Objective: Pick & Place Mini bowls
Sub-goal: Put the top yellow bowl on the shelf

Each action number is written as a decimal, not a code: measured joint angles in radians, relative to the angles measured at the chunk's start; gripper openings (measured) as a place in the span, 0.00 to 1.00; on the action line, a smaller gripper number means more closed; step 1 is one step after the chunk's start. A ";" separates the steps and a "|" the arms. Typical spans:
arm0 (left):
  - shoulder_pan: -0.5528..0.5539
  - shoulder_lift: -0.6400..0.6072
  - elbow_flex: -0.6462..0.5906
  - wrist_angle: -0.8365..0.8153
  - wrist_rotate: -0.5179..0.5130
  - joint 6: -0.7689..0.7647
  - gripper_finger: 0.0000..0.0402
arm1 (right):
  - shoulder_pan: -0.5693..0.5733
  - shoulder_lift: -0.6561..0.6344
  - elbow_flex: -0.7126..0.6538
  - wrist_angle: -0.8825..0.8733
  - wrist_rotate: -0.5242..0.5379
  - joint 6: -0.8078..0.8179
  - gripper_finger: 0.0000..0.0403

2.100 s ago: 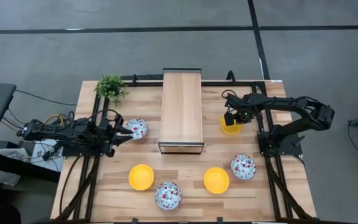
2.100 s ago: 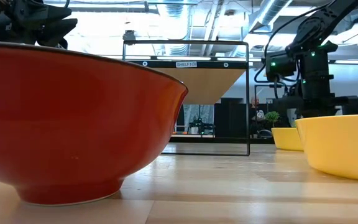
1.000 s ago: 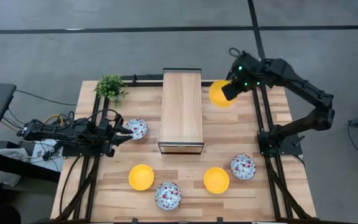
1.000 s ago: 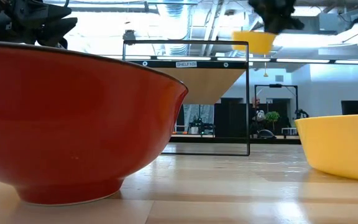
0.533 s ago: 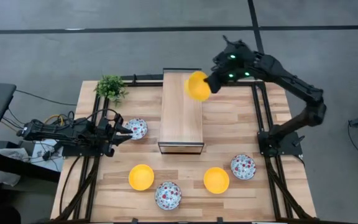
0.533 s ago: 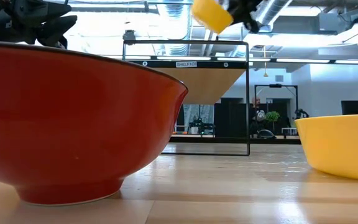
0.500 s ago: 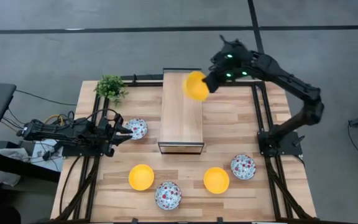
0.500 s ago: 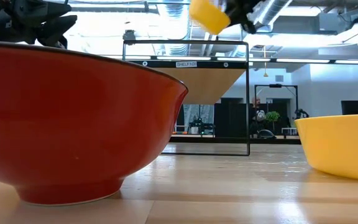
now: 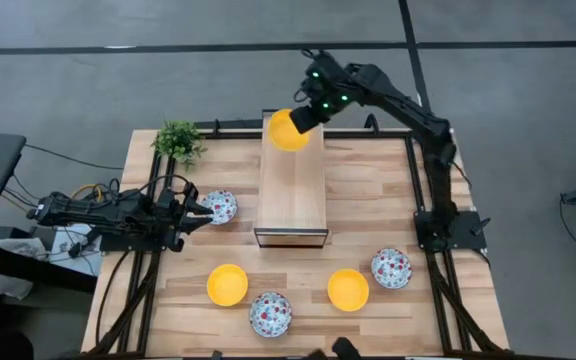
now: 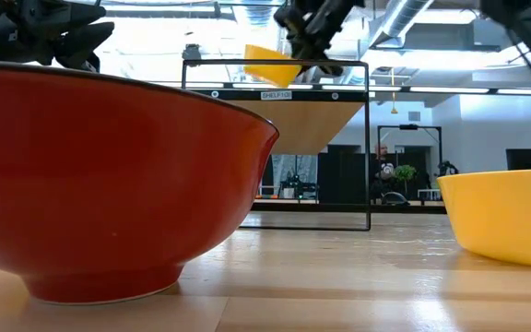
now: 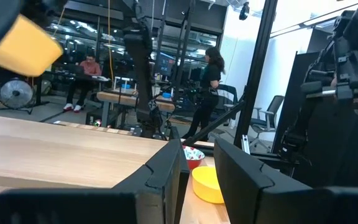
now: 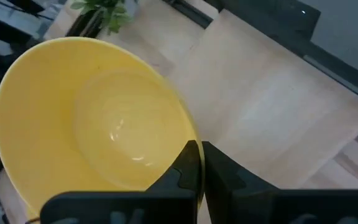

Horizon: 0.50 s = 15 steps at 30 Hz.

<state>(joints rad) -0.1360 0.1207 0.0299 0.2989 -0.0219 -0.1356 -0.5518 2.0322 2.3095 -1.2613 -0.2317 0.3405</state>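
Next, I let go of the yellow mini bowl with my right gripper halfway across the far end of the wooden shelf top (image 9: 293, 145) (image 12: 230, 144). The bowl is still held in the air there.
My right gripper (image 9: 305, 115) is shut on a plain yellow mini bowl (image 9: 288, 131) and holds it in the air over the far end of the wooden shelf top (image 9: 293, 185). The low view shows this bowl (image 10: 273, 65) tilted just above the shelf frame (image 10: 275, 92). At the table's left, my left gripper (image 9: 203, 209) stands open beside a speckled mini bowl (image 9: 222, 207). Two more yellow bowls (image 9: 227, 284) (image 9: 348, 289) and two speckled ones (image 9: 269, 313) (image 9: 391, 267) rest on their bases on the near half of the table. My right gripper pinches the yellow bowl's rim (image 12: 190, 142) between its two fingers (image 12: 182, 174), one finger inside the bowl and one outside. The fingers slant down from the far right onto the rim. The bowl hangs tilted, opening up, clear of the shelf top.
A small green potted plant (image 9: 178, 140) stands at the far left corner. The shelf is a black wire frame with a wooden top in the table's middle. In the low view a red bowl wall (image 10: 109, 184) and a yellow bowl (image 10: 505, 217) fill the foreground.
My right gripper has carried the yellow bowl toward the table's left edge, from beside the shelf's far right corner to above the shelf's far end. The bowl has been lifted clear and has tipped from level to tilted.
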 joint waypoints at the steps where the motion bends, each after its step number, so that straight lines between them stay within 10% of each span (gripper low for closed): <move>1: 0.000 0.000 0.000 0.000 0.000 0.000 0.25 | -0.004 0.023 0.024 -0.014 -0.001 0.000 0.00; 15: 0.000 0.000 0.000 0.002 0.000 0.000 0.25 | -0.085 0.134 0.026 -0.087 0.051 -0.009 0.00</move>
<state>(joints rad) -0.1360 0.1207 0.0299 0.3004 -0.0219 -0.1352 -0.6365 2.1658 2.3352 -1.3483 -0.1810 0.3316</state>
